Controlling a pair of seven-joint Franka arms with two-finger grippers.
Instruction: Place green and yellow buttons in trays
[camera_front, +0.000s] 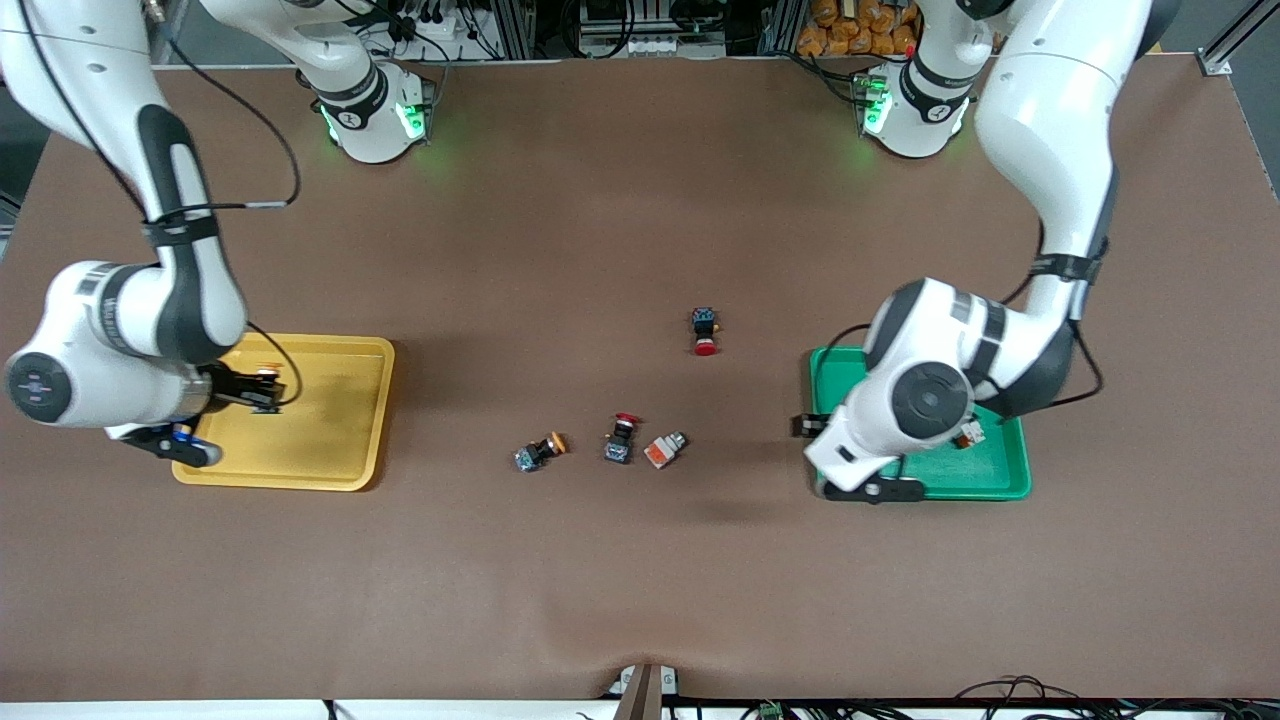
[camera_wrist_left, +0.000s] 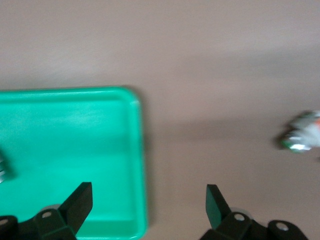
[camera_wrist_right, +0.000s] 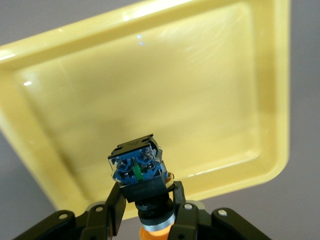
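The white-bodied button beside the red-capped button on the table is next. Next, I move my left gripper to it and grab its body (camera_front: 666, 450) (camera_wrist_left: 312, 131) next to the orange end.
My right gripper (camera_front: 262, 388) hangs over the yellow tray (camera_front: 380, 420), shut on a dark-bodied yellow-capped button (camera_front: 264, 378). The right wrist view shows that button (camera_wrist_right: 137, 167) between the fingers above the yellow tray (camera_wrist_right: 150, 90). My left gripper (camera_front: 818, 440) is open and empty over the green tray's (camera_front: 1000, 480) rim on the side toward the table's middle; its fingers (camera_wrist_left: 80, 200) straddle the rim of the tray (camera_wrist_left: 75, 135). One white-bodied button (camera_front: 968, 432) lies in the green tray. A second yellow-capped button (camera_front: 538, 451) and a second white-bodied button (camera_front: 664, 449) lie on the table between the trays. The white-bodied button also shows in the left wrist view (camera_wrist_left: 302, 135).
Two red-capped dark buttons lie on the table: one (camera_front: 620, 438) between the yellow-capped and white-bodied buttons, another (camera_front: 704, 331) farther from the front camera. The brown table runs wide around both trays.
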